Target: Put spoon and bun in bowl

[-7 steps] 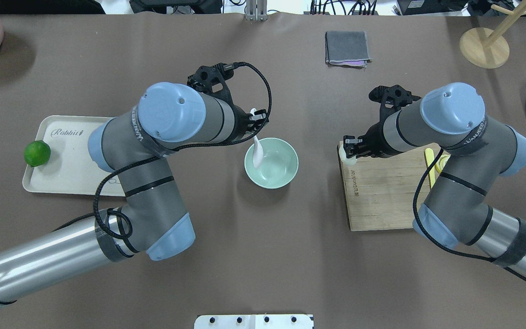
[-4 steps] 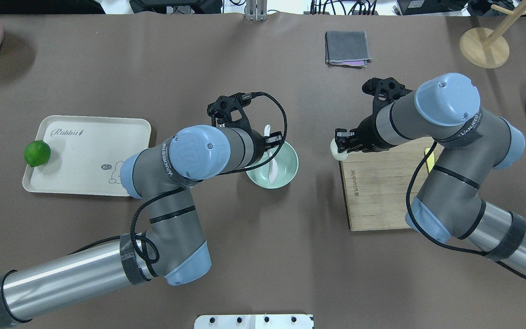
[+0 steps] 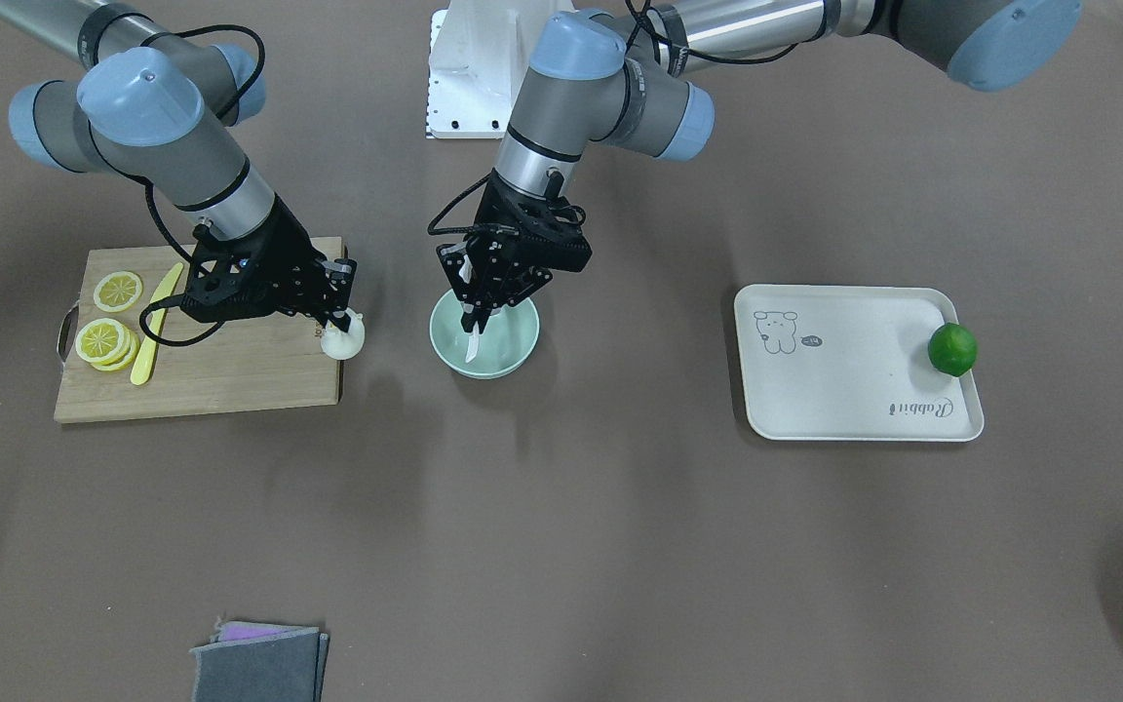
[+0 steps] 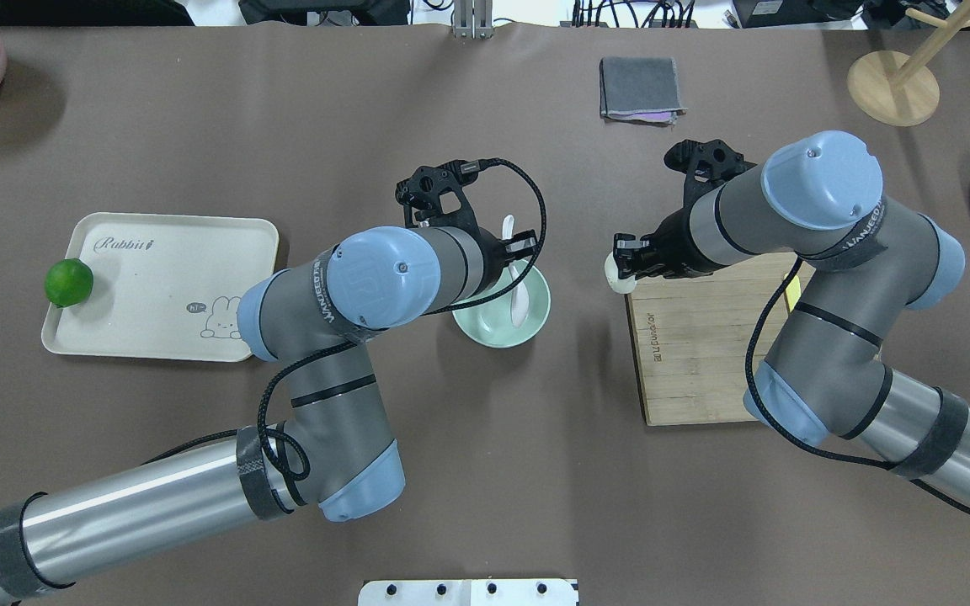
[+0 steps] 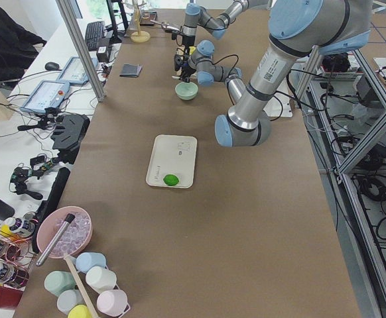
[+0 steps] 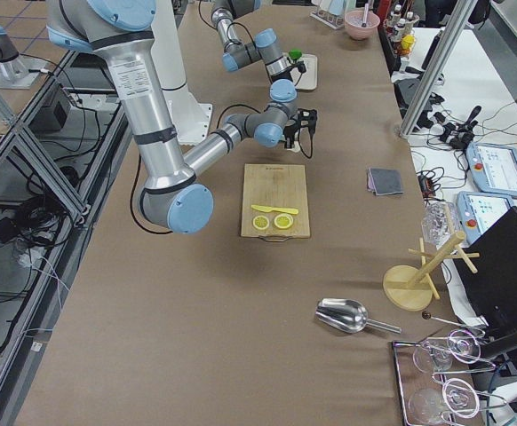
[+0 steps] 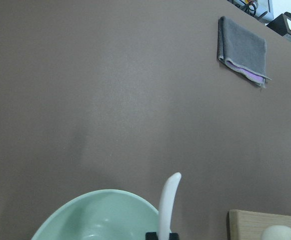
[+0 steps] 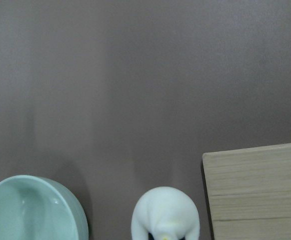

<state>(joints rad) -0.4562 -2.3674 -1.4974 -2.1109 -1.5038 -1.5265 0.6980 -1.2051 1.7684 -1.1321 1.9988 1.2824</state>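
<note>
Next, my right gripper lets go of the white garlic bulb inside the mint-green bowl (image 3: 455, 304) (image 8: 58, 232), near the bowl's rim that faces the cutting board.
The pale mint-green bowl (image 4: 537, 324) stands mid-table. My left gripper (image 4: 512, 252) is over its far rim, shut on the white spoon (image 4: 519, 305). The spoon hangs upright with its scoop down inside the bowl (image 3: 515, 359) and its handle poking up in the left wrist view (image 7: 168, 200). My right gripper (image 4: 625, 264) is shut on the white garlic bulb. It holds the garlic bulb just off the cutting board's far-left corner, to the right of the bowl and apart from it. The right wrist view shows the garlic bulb between the bowl (image 8: 30, 210) and the board.
A wooden cutting board (image 4: 695, 353) with lemon slices (image 3: 108, 331) and a yellow knife (image 3: 154, 327) lies right of the bowl. A cream tray (image 4: 157, 286) with a green lime (image 4: 68, 282) lies to the left. A grey cloth (image 4: 639, 88) lies at the far side.
My left arm swung right and brought the spoon from the bowl's left rim to over the bowl. My right gripper carried the garlic bulb left, off the board's corner.
</note>
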